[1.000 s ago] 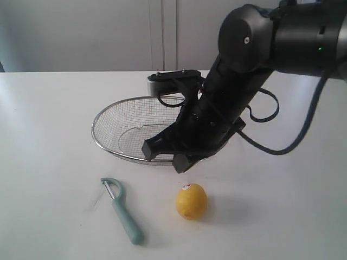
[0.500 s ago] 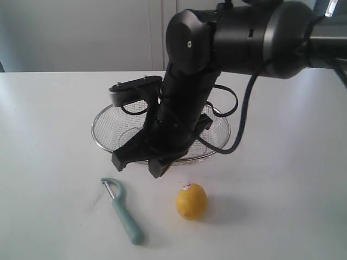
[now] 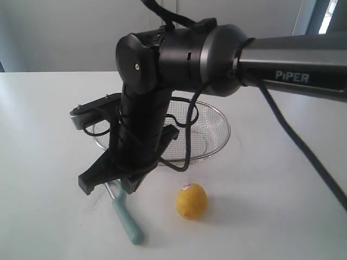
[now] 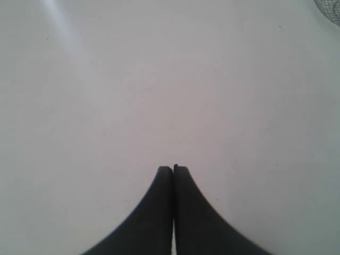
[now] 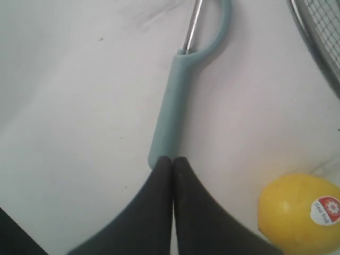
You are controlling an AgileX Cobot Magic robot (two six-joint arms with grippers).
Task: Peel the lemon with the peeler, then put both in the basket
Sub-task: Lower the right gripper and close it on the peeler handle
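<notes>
I need to next move my right gripper to the middle of the handle [image 3: 125,218] [image 5: 172,105] on the pale teal peeler and close it there.
The yellow lemon [image 3: 191,201] with a red-and-white sticker lies on the white table in front of the basket [image 3: 221,116]. Left of it lies the pale teal peeler [image 3: 129,222], its head partly hidden behind my right gripper [image 3: 107,183]. That gripper has reached across and hangs just above the peeler, shut and empty. In the right wrist view its closed tips [image 5: 173,158] sit over the end of the peeler handle [image 5: 170,106], with the lemon [image 5: 297,212] off to one side. My left gripper [image 4: 173,168] is shut over bare table and holds nothing.
The wire mesh basket [image 5: 319,37] stands behind the peeler and lemon, partly covered by the right arm [image 3: 179,49] in the exterior view. A corner of the basket [image 4: 330,9] shows in the left wrist view. A grey wall runs behind the table.
The right arm has swung from over the basket leftward and toward the table's front, ending above the peeler. Lemon, peeler and basket have not moved.
</notes>
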